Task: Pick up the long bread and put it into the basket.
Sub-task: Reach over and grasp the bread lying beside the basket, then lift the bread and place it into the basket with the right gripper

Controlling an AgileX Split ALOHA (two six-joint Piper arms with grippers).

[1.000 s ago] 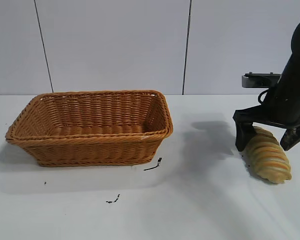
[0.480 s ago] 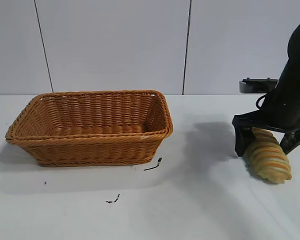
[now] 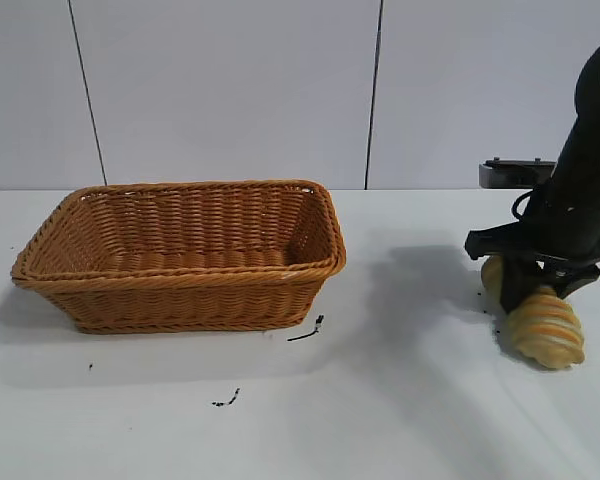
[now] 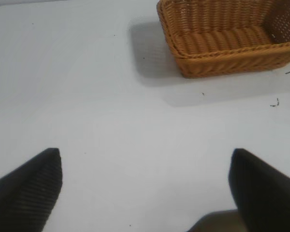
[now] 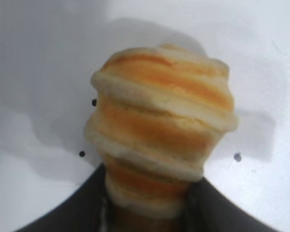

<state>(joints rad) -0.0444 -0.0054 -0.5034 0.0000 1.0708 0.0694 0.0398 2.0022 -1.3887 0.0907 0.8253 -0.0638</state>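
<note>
My right gripper has the long bread to place. It will release the bread on the wicker basket's bottom, lengthwise [image 3: 160, 260] along the front side of the basket.
The long bread [image 3: 546, 328], tan-yellow with orange-brown ridges, lies on the white table at the far right. My right gripper [image 3: 533, 296] stands over it from above, shut on the loaf's middle; in the right wrist view the bread [image 5: 162, 121] is pinched between the two dark fingers of the right gripper [image 5: 147, 203]. The wicker basket [image 3: 180, 271] sits at the left of the table, well apart from the bread, with nothing inside. The left arm is out of the exterior view; in its wrist view my left gripper [image 4: 145, 169] is open above bare table, with the basket [image 4: 232, 53] farther off.
Small black marks [image 3: 306, 331] lie on the table just in front of the basket's right corner, and more marks [image 3: 227, 399] nearer the front. A white panelled wall stands behind. Bare table lies between basket and bread.
The right gripper's fingers have come together from wide open on either side of the bread until they pinch it. The basket has not moved.
</note>
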